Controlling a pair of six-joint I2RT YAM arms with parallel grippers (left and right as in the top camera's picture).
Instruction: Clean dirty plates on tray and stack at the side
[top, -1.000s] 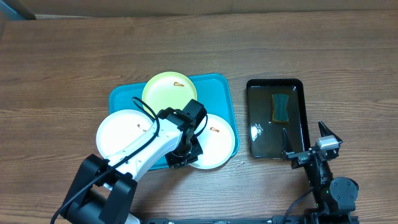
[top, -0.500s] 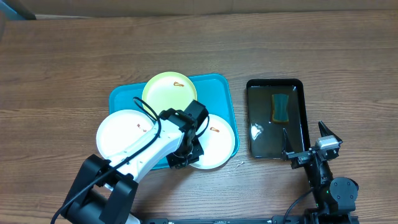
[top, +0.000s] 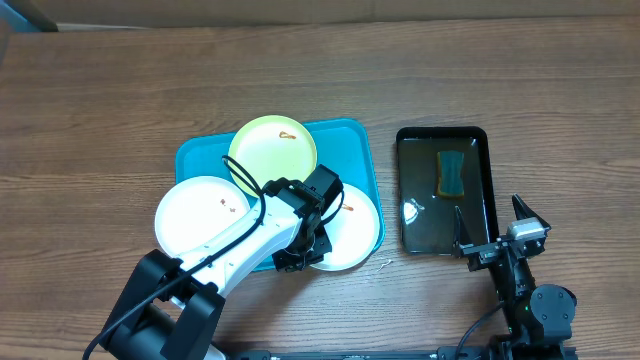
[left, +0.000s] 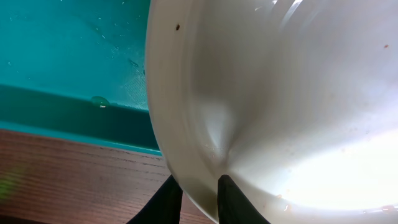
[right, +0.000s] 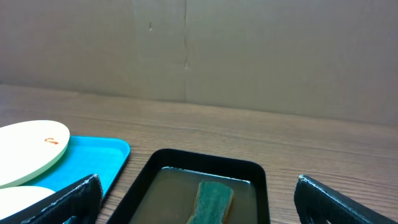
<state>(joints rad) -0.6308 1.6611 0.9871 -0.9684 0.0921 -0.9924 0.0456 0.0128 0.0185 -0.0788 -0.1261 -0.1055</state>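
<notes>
I should open my left gripper's fingers, since the white plate's rim slants across them, and pinch the plate's rim (left: 166, 134) close by, in line with the fingers, before I lift.
The turquoise tray (top: 345, 150) holds three plates. A pale yellow-green plate (top: 272, 152) with a brown smear lies at the back. One white plate (top: 195, 215) overhangs the tray's front left. The other white plate (top: 355, 228) sits at the front right with a small smear. My left gripper (top: 302, 256) is open around this plate's near-left rim. In the left wrist view, its dark fingers (left: 229, 198) stand apart astride the plate (left: 280, 93)'s rim. My right gripper (top: 497, 238) stands open beside the black tray, holding nothing.
A glossy black tray (top: 415, 200) right of the turquoise one holds murky water and a green sponge (top: 452, 172). The right wrist view shows the sponge (right: 211, 196) and that tray's rim (right: 205, 160). A tiny white scrap (top: 385, 264) lies on the wooden table.
My left arm has shifted slightly to the right without yet gripping the white plate's rim. The right arm has not moved.
</notes>
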